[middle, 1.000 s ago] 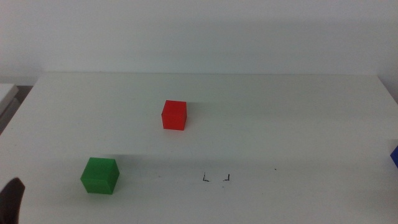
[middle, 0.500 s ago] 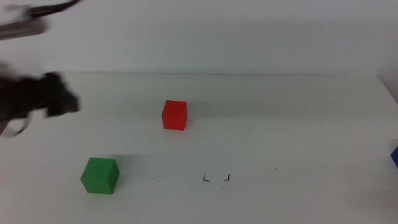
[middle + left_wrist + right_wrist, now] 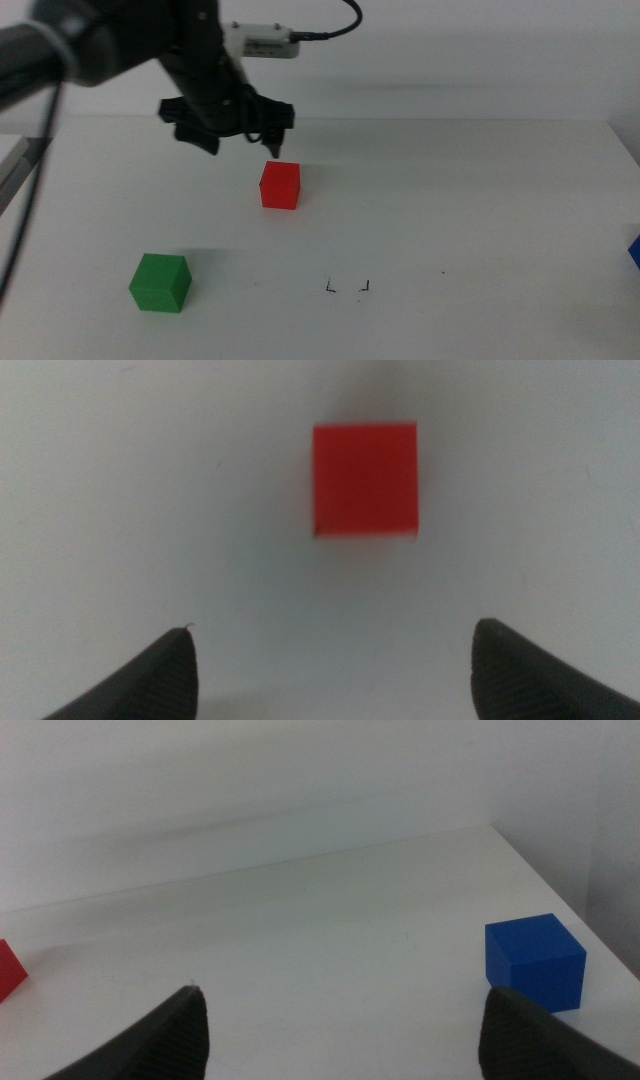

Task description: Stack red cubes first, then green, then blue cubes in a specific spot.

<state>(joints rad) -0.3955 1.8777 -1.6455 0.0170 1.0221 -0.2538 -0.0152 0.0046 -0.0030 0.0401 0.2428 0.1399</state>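
Note:
The left gripper should close near the top on the opposite sides of the red cube [image 3: 281,178] [image 3: 365,480], because red goes first onto the corner marks.
The red cube [image 3: 280,185] sits mid-table; it also shows in the left wrist view [image 3: 365,478]. My left gripper [image 3: 243,140] hovers just above and behind it, jaws open and empty [image 3: 335,650]. The green cube [image 3: 160,282] sits at the front left. The blue cube [image 3: 634,250] is cut off by the right edge; it shows in full in the right wrist view [image 3: 535,960]. The black corner marks [image 3: 348,287] lie at the front centre with nothing on them. My right gripper [image 3: 340,1010] waits out of the middle view, open and empty, near the blue cube.
The white table [image 3: 450,200] ends at a far edge against a pale wall. A tiny black dot [image 3: 444,271] lies to the right of the corner marks. A sliver of the red cube [image 3: 8,970] shows in the right wrist view.
My left arm has swung in from the left edge, up and across, and now hangs over the red cube. The cubes have not moved.

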